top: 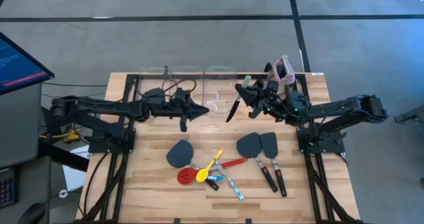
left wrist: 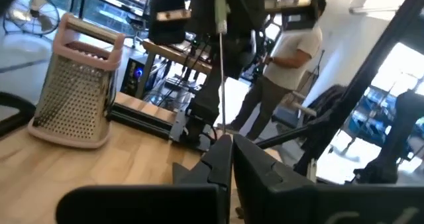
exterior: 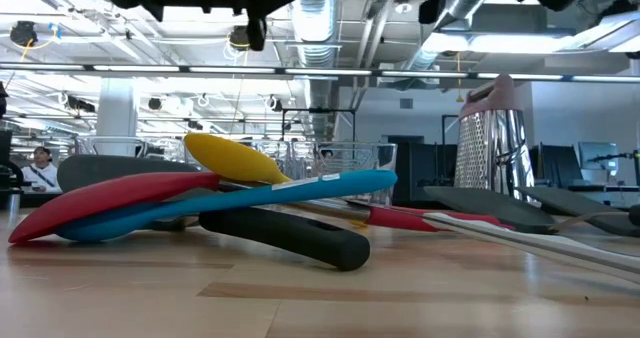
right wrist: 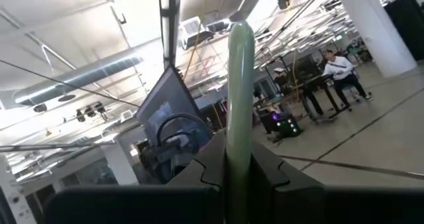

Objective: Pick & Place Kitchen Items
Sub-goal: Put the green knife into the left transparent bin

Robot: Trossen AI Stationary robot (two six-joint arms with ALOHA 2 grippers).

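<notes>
The thin tool has a pale green handle. My left gripper needs to close just below that handle, on the top of the blade (top: 238, 99) (left wrist: 222, 42) of the knife.
My right gripper (top: 250, 95) is up over the table's far middle, shut on a thin tool with a pale green handle (right wrist: 238, 85). The tool's thin knife blade slants away from the gripper. My left gripper (top: 204, 109) is shut and empty, a little to the left of that blade. It also shows in the left wrist view (left wrist: 230, 154). On the table's near middle lie three dark spatulas (top: 250, 144), a red slotted spoon (top: 187, 176), a yellow spoon (top: 211, 163), a blue spoon (exterior: 300, 190) and a thin silvery tool (top: 232, 187). My right gripper pinches the tool's pale green handle (right wrist: 237, 144) between its two fingers. The handle's free end (right wrist: 240, 35) stands out past the fingertips. The blade (left wrist: 222, 85) runs down from the handle, and the whole tool is lifted clear of the table.
Three clear bins (top: 185, 73) stand in a row at the far edge. A metal grater with a pink top (top: 283, 68) stands at the far right, behind my right gripper. A person (left wrist: 288, 58) stands beyond the table. Bare wood lies at the near left and near right.
</notes>
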